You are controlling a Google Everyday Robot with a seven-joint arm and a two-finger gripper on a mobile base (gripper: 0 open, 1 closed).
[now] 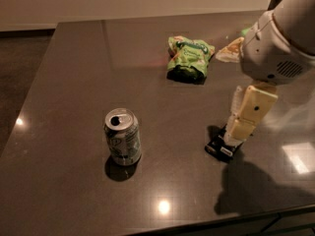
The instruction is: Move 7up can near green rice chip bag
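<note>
I will next grip the upper half (pixel 123 132) of the 7up can, just below its silver top.
The 7up can (pixel 122 136) stands upright on the dark table (pixel 74 73), front left of centre, with its silver top and mouth hole showing. The green rice chip bag (pixel 189 58) lies far back, right of centre, well apart from the can. My gripper (pixel 237 131) hangs down from the white arm (pixel 275 48) at the right. It is low over the table, right of the can and in front of the bag. It holds nothing that I can see.
A flat black snack bar wrapper (pixel 219 149) lies right under the gripper, partly hidden by it. One of my gripper's fingers, pale tan, shows near the bag. The table's front edge runs close below the can.
</note>
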